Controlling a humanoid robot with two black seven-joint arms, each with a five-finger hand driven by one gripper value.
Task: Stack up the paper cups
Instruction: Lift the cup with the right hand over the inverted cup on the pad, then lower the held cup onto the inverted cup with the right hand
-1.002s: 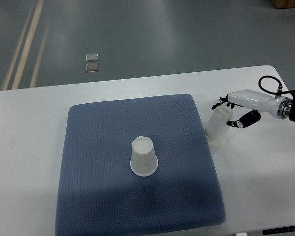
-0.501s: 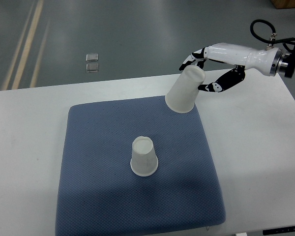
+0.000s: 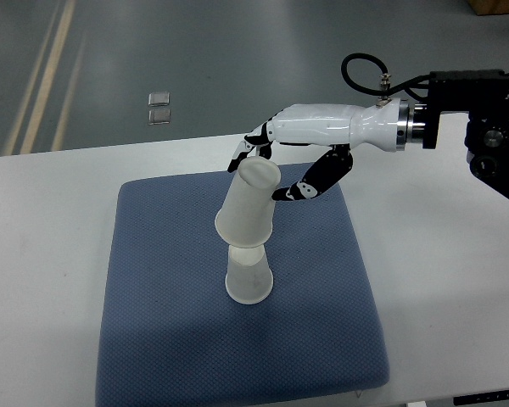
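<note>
My right gripper is holding the white paper cup and will let it go over the top of the standing cup [image 3: 243, 244] on the blue mat.
A white paper cup [image 3: 248, 280] stands upside down near the middle of the blue mat [image 3: 153, 280]. My right hand [image 3: 271, 170] comes in from the right edge and is shut on a second white paper cup [image 3: 248, 208], also upside down and slightly tilted. The held cup hangs directly over the standing one, and its rim overlaps the top of that cup. Whether the two cups touch cannot be told. The left arm is out of view.
The blue mat lies on a white table [image 3: 441, 280]. The right arm's black wrist housing [image 3: 488, 114] and cable sit at the upper right. Two small clear squares [image 3: 159, 108] lie on the grey floor beyond the table.
My right hand has carried the cup from beside the mat's right edge, up over its far right corner, then left to above the standing cup.
</note>
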